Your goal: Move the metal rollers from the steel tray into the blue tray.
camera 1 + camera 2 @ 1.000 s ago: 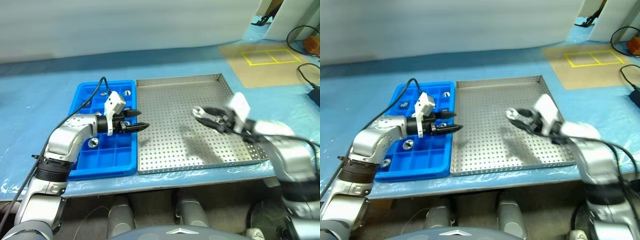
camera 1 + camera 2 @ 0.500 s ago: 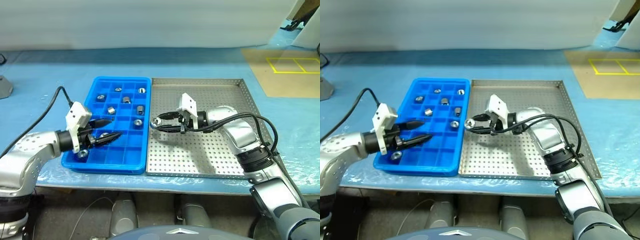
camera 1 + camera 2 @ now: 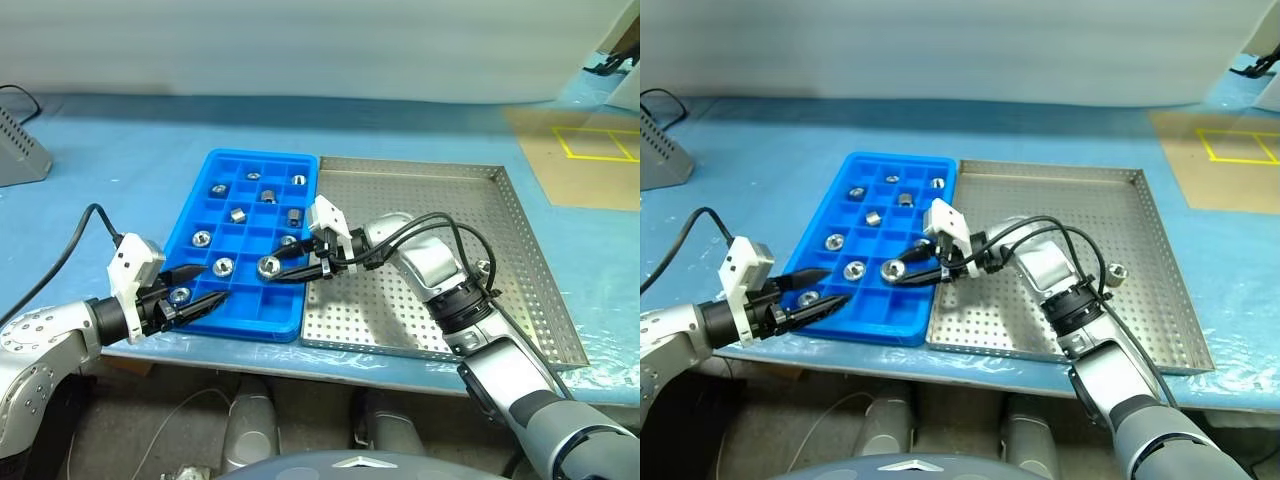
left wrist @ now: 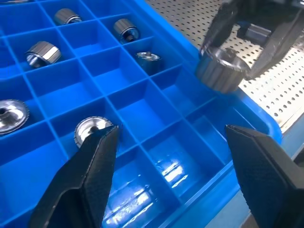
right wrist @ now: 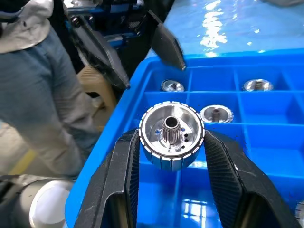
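Note:
My right gripper is going to release the metal roller in the blue tray's near corner compartment (image 3: 280,303) (image 5: 156,203), next to the steel tray. The roller still hangs just above the blue tray.
My right gripper (image 3: 268,267) is shut on a metal roller (image 5: 171,135), a ribbed silver disc with a hub. It hangs just above the near right compartments of the blue tray (image 3: 262,156). Several rollers (image 3: 222,266) lie in that tray's cells. My left gripper (image 3: 200,288) is open with nothing in it, over the tray's near left corner, pointing at the held roller (image 4: 221,71). The steel tray (image 3: 450,220) lies to the right of the blue one. One roller (image 3: 1117,271) sits on it near the right arm.
A grey object (image 3: 20,150) stands on the blue table cover at the far left. A yellow taped square (image 3: 600,145) marks a brown board at the far right. A person's leg in jeans (image 5: 38,95) stands past the table edge.
The camera has swung left. My right gripper carried the roller left, from over the steel tray to over the blue tray. My left gripper drew back towards the blue tray's near left corner.

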Motion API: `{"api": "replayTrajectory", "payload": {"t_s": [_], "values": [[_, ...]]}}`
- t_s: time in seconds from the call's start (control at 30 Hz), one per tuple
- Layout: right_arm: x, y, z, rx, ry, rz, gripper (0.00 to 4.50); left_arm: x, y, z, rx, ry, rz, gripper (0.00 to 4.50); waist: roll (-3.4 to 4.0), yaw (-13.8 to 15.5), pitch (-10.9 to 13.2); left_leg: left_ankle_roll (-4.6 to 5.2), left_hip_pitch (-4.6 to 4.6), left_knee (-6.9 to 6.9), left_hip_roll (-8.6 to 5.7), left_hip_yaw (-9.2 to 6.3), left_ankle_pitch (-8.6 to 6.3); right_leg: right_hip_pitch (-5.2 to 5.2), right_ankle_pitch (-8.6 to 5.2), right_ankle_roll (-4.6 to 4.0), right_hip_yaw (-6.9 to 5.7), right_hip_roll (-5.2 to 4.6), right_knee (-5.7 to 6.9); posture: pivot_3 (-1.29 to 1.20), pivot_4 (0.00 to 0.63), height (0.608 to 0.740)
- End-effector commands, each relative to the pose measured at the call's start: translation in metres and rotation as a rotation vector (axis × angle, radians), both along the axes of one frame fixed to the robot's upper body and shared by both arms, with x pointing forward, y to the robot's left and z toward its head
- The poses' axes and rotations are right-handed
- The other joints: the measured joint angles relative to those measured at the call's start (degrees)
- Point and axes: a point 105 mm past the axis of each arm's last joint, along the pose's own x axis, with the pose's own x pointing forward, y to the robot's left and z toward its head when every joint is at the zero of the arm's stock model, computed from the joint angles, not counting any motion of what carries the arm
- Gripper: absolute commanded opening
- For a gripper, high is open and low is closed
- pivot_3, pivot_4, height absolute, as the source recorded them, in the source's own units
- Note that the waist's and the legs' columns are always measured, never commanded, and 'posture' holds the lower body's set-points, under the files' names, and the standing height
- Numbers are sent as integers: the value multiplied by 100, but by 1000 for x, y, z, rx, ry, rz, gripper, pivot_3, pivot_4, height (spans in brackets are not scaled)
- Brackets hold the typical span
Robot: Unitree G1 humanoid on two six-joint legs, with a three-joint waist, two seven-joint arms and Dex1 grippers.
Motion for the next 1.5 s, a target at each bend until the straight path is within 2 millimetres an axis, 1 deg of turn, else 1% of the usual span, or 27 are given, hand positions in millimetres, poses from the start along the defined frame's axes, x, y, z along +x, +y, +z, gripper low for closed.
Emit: {"api": "replayTrajectory", "payload": {"t_s": [0.03,0.2,0.37,0.47,0.8,0.97,1.0,1.13,1.27,1.37,1.43,1.5], "values": [[-2,-6,-1,-18,14,16,1611,-3,-6,11,3,-45,-12,3759,-1,28,0,0,-3,0,0,0,0,0,0,0,0,0,-7,309,150,740],[-3,-13,-9,-41,71,1,1611,-1,-9,10,-5,-45,-11,3759,-1,79,0,0,-2,-3,2,0,0,-2,-1,0,-3,2,-9,297,150,740],[-7,-16,-9,-49,98,8,1611,6,-10,13,-10,-54,-20,3759,-1,86,0,-10,2,-3,1,-4,6,-3,-1,2,-2,3,1,286,150,740],[-9,-17,-10,-59,144,6,1611,10,-10,13,-12,-58,-23,3759,-1,85,-1,-14,5,-2,-1,-7,9,0,-1,2,-2,2,5,267,150,740],[-17,-14,-17,-50,250,23,1611,17,-9,18,-8,-73,-32,3759,-2,70,-1,-18,6,-2,-1,-9,11,0,0,0,-2,4,7,240,150,740],[-19,-10,-18,-37,246,41,1611,19,-9,19,-2,-74,-40,3759,-2,70,-2,-19,7,-2,0,-9,12,0,0,0,-2,4,8,237,150,740],[-19,-10,-18,-38,247,42,2354,19,-9,19,-1,-74,-42,3759,-2,70,-2,-19,7,-2,0,-9,12,0,0,0,-2,4,8,236,150,740],[-12,-10,-21,-64,247,-6,3629,20,-11,19,-5,-73,-47,3759,-2,70,-2,-20,8,0,0,-10,12,1,0,0,-2,4,13,224,150,740],[-2,-17,-17,-63,185,-46,3629,23,-16,18,-15,-78,-62,3759,-2,70,-2,-22,11,2,-1,-11,14,1,0,1,-2,3,21,214,150,740],[7,-35,6,-6,164,-92,3629,28,-25,20,-37,-94,-92,3759,-2,96,-2,-23,9,5,-3,-12,15,3,0,1,-2,1,27,184,150,740],[16,-54,22,22,125,-160,3629,33,-33,22,-57,-103,-123,3759,-2,104,-2,-23,8,15,-5,-13,16,10,1,2,-2,-3,30,184,150,740],[23,-78,36,36,76,-237,3629,39,-43,23,-83,-110,-154,3759,-2,91,-1,-22,7,20,-8,-13,17,13,1,3,0,-4,32,101,150,740]]}}
